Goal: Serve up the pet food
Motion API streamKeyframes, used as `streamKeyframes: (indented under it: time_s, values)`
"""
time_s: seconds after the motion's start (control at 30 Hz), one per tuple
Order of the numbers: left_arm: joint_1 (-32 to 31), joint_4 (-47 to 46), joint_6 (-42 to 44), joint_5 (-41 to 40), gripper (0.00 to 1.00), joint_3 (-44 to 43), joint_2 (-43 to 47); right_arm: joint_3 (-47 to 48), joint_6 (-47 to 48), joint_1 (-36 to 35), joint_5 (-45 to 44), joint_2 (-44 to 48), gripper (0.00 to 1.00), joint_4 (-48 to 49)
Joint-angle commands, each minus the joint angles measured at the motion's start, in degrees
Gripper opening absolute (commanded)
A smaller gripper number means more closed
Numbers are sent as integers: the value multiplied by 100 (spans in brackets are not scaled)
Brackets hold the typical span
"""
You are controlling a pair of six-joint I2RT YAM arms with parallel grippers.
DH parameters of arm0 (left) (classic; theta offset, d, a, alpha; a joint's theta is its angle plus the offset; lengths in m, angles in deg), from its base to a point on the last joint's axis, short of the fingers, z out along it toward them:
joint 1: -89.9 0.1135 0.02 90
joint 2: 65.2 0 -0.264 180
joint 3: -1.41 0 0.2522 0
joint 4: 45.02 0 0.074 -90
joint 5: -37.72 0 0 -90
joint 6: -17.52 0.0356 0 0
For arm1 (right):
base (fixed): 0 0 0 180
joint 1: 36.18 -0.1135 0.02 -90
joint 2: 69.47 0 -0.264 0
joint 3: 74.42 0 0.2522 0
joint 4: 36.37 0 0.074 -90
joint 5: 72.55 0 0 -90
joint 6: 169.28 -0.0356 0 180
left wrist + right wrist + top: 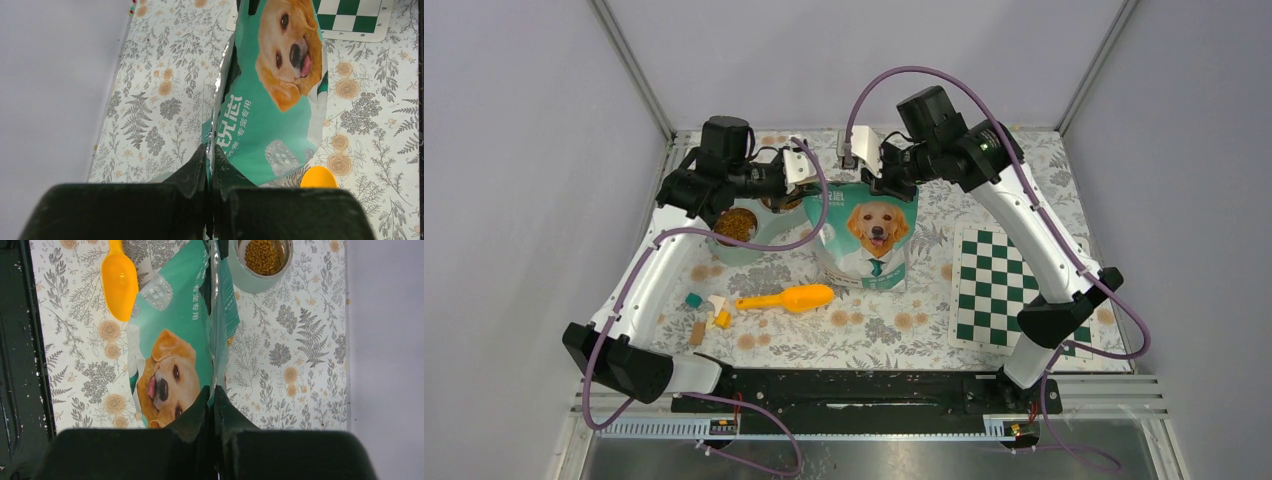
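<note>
The robot's right gripper is holding the bag's top edge near its middle, so it should take the bag's chessboard-side corner [914,193] to free the top edge for the left gripper.
A teal pet food bag [867,238] with a dog's face stands upright at the table's middle back. My left gripper [802,178] is shut on the bag's top left edge [220,145]. My right gripper [886,178] is shut on its top right edge [216,365]. Brown kibble [735,224] fills a pale green bowl [746,247] left of the bag; the kibble also shows in the right wrist view [262,256]. An orange scoop [791,298] lies empty on the cloth in front of the bag, and shows in the right wrist view [120,285].
A green and white chessboard [1002,288] lies to the right of the bag. Small coloured wooden blocks [706,312] lie at the front left near the scoop handle. The floral cloth [884,330] covers the table. Grey walls stand close on the left and right.
</note>
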Motion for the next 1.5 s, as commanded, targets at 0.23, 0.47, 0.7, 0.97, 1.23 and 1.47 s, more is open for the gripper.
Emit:
streamKeyframes:
  time_s: [0.23, 0.47, 0.7, 0.97, 1.23, 1.47]
  values:
    - [199, -757, -12, 328, 0, -123, 312, 119, -152, 309, -535, 585, 25, -484]
    - [197, -782, -49, 405, 0, -115, 369, 48, -25, 347, -366, 593, 0, -698]
    - [200, -774, -48, 277, 2, -75, 454, 163, -288, 344, -289, 581, 25, -566]
    - [187, -808, -251, 374, 11, -8, 487, 40, -361, 341, -140, 564, 0, -584]
    - [5, -1908, -1043, 238, 54, 330, 623, 10, -577, 341, 41, 665, 0, -217]
    - [-412, -2025, -1056, 29, 59, 44, 366, -95, -719, 343, 155, 796, 0, 151]
